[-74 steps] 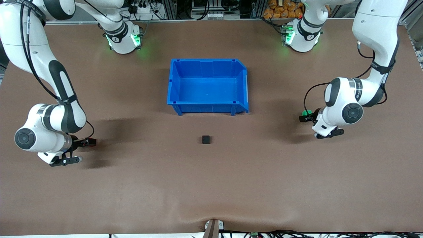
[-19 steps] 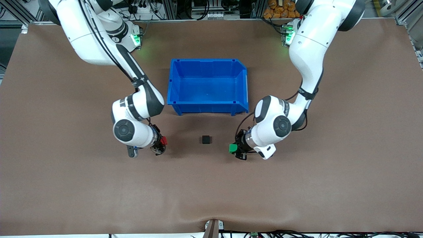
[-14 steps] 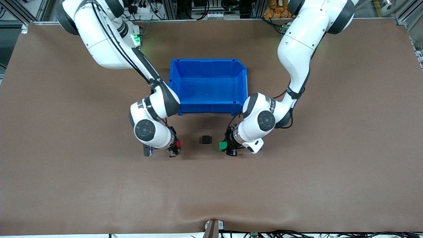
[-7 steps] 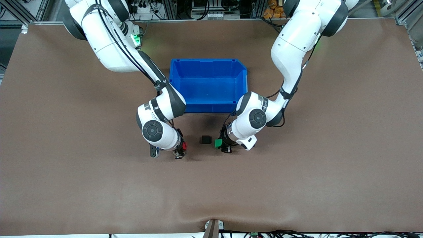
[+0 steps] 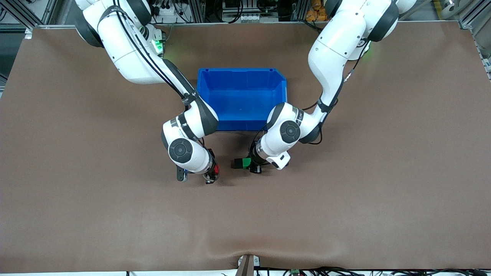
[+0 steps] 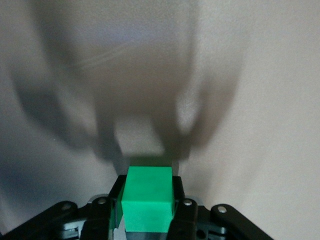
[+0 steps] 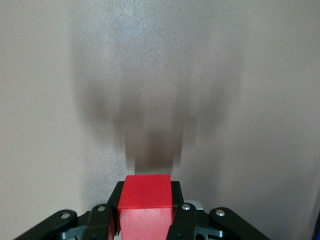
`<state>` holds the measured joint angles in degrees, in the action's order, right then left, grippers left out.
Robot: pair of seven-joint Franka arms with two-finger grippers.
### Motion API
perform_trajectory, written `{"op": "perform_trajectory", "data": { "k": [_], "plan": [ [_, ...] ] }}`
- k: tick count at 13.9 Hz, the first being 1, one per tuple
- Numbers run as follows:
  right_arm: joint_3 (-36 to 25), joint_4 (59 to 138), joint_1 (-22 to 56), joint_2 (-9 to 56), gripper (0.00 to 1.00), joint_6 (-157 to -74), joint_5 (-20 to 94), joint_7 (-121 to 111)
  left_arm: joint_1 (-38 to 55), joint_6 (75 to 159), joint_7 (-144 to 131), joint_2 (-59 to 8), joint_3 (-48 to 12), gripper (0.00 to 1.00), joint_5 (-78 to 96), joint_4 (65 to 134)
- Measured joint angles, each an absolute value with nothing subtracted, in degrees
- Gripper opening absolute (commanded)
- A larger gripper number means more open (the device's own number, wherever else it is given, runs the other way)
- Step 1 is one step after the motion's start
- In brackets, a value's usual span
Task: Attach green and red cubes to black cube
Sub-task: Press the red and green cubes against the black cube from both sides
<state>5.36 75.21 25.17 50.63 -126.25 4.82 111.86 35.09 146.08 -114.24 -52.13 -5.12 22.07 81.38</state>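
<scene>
The red cube, now held low over the table, will be released by my right gripper on the table (image 5: 229, 166), against the side of the black cube opposite the green cube.
The black cube (image 5: 236, 164) sits on the brown table, nearer to the front camera than the blue bin. My left gripper (image 5: 249, 165) is shut on the green cube (image 5: 246, 162) (image 6: 148, 197), and the green cube's side rests against the black cube on the left arm's side. My right gripper (image 5: 214, 171) is shut on the red cube (image 5: 216, 169) (image 7: 145, 206), low over the table and a small gap away from the black cube on the right arm's side. The left wrist view shows a bit of the black cube below the green cube; the right wrist view does not show it.
A blue bin (image 5: 241, 71) with nothing in it stands between the two arm bases, just past both wrists. Brown table (image 5: 345, 214) stretches wide on all sides of the cubes.
Both arms have swung inward toward the black cube. The green cube has closed its gap and now touches the black cube; the red cube has come closer.
</scene>
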Motion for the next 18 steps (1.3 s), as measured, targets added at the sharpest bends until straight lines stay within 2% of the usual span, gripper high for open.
{"op": "perform_trajectory", "data": {
  "k": [7, 8, 9, 10, 15, 18],
  "plan": [
    [5.4, 75.2, 25.9, 51.0, 0.0, -127.0, 5.0, 115.7, 35.1, 146.1, -114.2, -52.1, -5.1, 0.0, 22.1, 81.3],
    [5.4, 75.2, 26.2, 51.1, 0.0, -127.8, 5.0, 117.1, 35.1, 146.1, -114.2, -52.1, -5.1, 0.06, 22.1, 81.3],
    [5.4, 75.2, 26.5, 51.3, 0.0, -128.6, 5.0, 118.5, 35.1, 146.1, -114.2, -52.1, -5.1, 0.5, 22.1, 81.3],
    [5.4, 75.2, 27.1, 51.4, 0.0, -129.6, 5.0, 119.5, 35.1, 146.1, -114.2, -52.1, -5.1, 1.0, 22.1, 81.3],
    [5.4, 75.2, 28.7, 51.9, 0.0, -132.0, 5.0, 122.0, 35.2, 145.9, -114.0, -52.0, -5.1, 1.0, 22.1, 80.6],
    [5.4, 75.8, 28.8, 52.5, 0.0, -133.9, 5.0, 122.2, 34.7, 142.2, -113.2, -50.1, -4.6, 1.0, 22.0, 79.5]
  ]
}}
